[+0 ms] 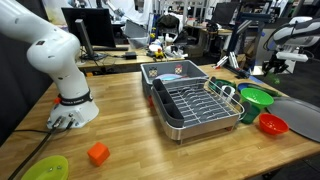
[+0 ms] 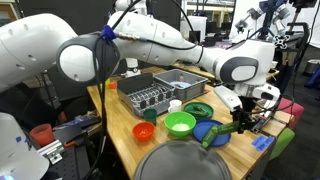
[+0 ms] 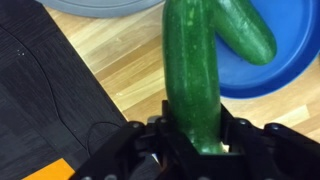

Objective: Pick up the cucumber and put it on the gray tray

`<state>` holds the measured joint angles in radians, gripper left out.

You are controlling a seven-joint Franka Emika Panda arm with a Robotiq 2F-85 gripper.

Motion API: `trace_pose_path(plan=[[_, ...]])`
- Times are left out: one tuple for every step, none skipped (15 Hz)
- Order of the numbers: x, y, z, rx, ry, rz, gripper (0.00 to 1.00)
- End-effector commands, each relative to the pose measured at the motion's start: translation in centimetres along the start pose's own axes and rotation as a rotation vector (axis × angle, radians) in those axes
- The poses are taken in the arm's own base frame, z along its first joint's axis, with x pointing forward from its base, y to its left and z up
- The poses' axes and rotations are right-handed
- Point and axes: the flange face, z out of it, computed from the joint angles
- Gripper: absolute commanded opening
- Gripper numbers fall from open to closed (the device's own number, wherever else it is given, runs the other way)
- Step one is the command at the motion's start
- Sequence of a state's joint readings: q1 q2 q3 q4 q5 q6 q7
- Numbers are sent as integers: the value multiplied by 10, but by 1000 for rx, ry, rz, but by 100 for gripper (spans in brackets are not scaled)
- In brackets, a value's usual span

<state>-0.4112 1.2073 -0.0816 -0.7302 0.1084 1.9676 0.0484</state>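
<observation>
I will release the cucumber on the gray tray [image 1: 304,121], beside the red bowl.
My gripper [image 3: 195,135] is shut on the cucumber [image 3: 193,60], a dark green elongated piece that sticks out from between the fingers. In an exterior view the gripper [image 2: 240,122] holds the cucumber [image 2: 217,136] low over the table's corner, beside a blue plate [image 2: 205,128]. The gray tray [image 2: 185,163] lies just in front of it, flat with a low rim. The tray's edge shows at the top of the wrist view [image 3: 110,8] and at the right edge of an exterior view [image 1: 300,115]. The cucumber's tip is over the blue plate [image 3: 265,60].
A steel tub with a wire dish rack [image 2: 150,95] [image 1: 190,100] stands mid-table. A bright green bowl [image 2: 180,124], a red bowl [image 2: 144,131] and a dark green cup [image 2: 197,109] sit near the tray. An orange block [image 1: 97,153] and a lime plate [image 1: 45,168] lie by the robot base.
</observation>
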Motion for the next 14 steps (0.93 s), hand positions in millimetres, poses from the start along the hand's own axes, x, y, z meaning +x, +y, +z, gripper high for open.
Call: trace_pose_path(plan=[[-18,-12,16,54,-5,133,19],[-23,-17,24,66,-4,171,19],[-28,-22,35,77,-3,212,19],[-34,-28,44,86,5,249,19],[-40,-32,50,91,12,283,19],[-46,-36,55,95,25,312,19],[-51,-39,57,99,40,340,19],[-57,-41,59,103,57,365,19],[-61,-42,56,106,82,391,19],[-68,-43,56,109,98,413,19],[-75,-43,55,109,115,435,19],[-83,-43,54,111,130,453,19],[-90,-42,53,110,152,478,19],[-98,-43,50,116,172,501,19]])
